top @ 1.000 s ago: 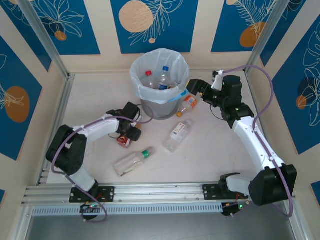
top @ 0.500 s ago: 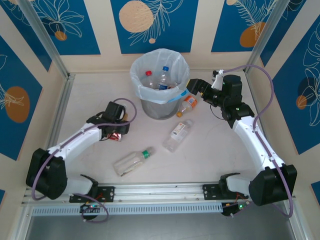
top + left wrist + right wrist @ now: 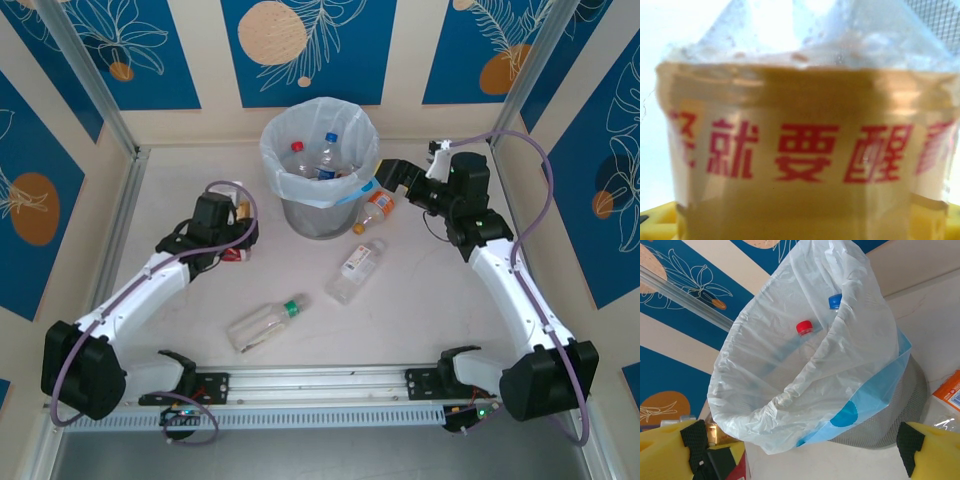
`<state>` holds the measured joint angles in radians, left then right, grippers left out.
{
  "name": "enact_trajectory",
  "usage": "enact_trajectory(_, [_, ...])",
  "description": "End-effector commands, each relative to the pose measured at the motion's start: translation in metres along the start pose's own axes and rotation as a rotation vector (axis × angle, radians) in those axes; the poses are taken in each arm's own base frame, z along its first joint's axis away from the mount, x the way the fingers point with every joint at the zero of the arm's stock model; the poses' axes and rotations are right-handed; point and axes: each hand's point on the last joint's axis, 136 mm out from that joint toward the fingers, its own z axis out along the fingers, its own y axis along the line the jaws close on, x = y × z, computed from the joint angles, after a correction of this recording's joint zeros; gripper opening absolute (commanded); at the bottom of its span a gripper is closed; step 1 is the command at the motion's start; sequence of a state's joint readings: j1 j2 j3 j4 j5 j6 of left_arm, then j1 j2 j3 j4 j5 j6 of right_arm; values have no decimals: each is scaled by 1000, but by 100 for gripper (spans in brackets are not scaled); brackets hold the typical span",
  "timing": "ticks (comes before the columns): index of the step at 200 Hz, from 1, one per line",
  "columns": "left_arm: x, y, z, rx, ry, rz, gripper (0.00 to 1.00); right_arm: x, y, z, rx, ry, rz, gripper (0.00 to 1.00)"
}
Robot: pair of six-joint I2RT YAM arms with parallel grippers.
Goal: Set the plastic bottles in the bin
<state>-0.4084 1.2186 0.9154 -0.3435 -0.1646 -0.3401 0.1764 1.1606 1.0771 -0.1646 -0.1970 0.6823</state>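
Note:
The left gripper will release the bottle with the gold label inside the bin, over the blue-capped bottle [image 3: 328,167].
My left gripper [image 3: 232,232] is shut on a bottle [image 3: 233,254] with a gold label, held left of the bin [image 3: 318,165], a grey mesh basket with a white bag. In the left wrist view that bottle [image 3: 800,150] with red characters sits right against the camera, and yellow fingertips [image 3: 655,227] peek out at the bottom corners. Inside the bin lie bottles with a red cap [image 3: 804,327] and a blue cap [image 3: 835,301]. My right gripper [image 3: 390,176] stands open beside the bin's right rim, nothing between its fingers [image 3: 935,452].
An orange-capped bottle [image 3: 374,211] lies against the bin's right side. A white-labelled bottle [image 3: 357,268] lies mid-table, and a green-capped one [image 3: 265,322] nearer the front. Patterned walls and metal posts enclose the table.
My left arm has lifted the gold-labelled bottle off the table and carried it left and back, its elbow swinging out to the front left. The right arm has barely moved.

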Motion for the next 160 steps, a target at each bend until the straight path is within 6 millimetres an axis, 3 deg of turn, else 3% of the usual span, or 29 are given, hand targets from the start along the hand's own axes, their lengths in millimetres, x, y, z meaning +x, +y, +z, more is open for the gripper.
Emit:
enact_trajectory(1, [-43,-4,-23,18,-120,-62,60,1,0,-7,8,-20,-36,100])
enact_trajectory(28, [-64,-5,-38,12,-175,-56,59,7,-6,-10,22,-18,-50,100])
enact_trajectory(95, [-150,-30,-88,106,-426,-16,58,14,-12,-16,49,-17,-77,100])
enact_trajectory(132, [-186,-28,-105,50,-516,32,58,17,-14,-24,88,12,-121,100])
enact_trajectory(160, [-212,-50,-118,139,-595,96,58,18,-20,-27,134,16,-130,99])
